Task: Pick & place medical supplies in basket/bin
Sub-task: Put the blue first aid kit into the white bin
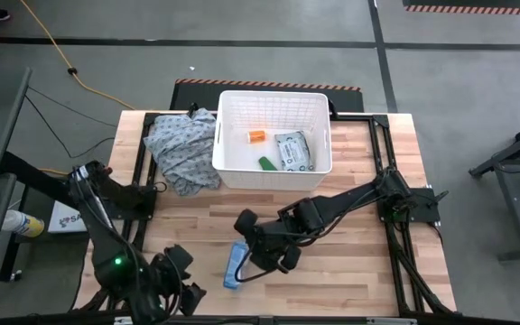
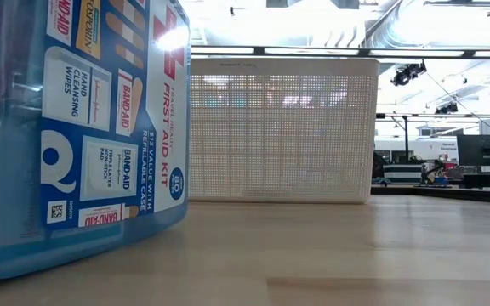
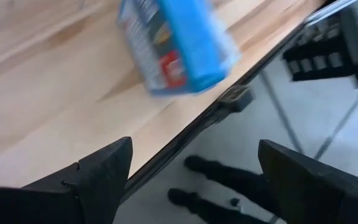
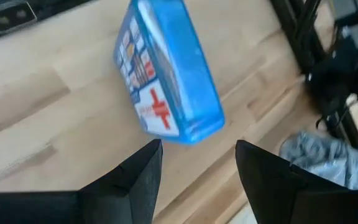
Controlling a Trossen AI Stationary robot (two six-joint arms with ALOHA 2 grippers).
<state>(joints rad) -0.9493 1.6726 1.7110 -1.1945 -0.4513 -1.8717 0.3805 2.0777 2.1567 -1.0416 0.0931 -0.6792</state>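
The blue first-aid box has a far end and a near end. My left gripper needs to close between them, around the middle of the blue first-aid box (image 1: 236, 264) (image 3: 185, 31).
The blue first-aid box (image 1: 236, 264) stands on a narrow side on the table near its front edge, label face showing in the low view (image 2: 83, 127). My right gripper (image 4: 199, 143) hovers open just above and beside it (image 1: 260, 255); the box (image 4: 166, 71) lies ahead of its fingers, untouched. My left gripper (image 3: 194, 143) is open at the table's front left (image 1: 181, 271), with the box (image 3: 176, 43) ahead of it. The white basket (image 1: 227, 108) at the far middle holds an orange item (image 1: 256, 136), a green item (image 1: 266, 162) and a grey-white packet (image 1: 293, 151).
A grey-blue patterned cloth heap (image 1: 183, 149) lies against the basket's left wall. Black frame rails (image 1: 388, 153) run along the table's left and right sides. Bare wood (image 1: 350, 271) lies to the right of the box; the table's front edge (image 3: 185, 130) is close under my left gripper.
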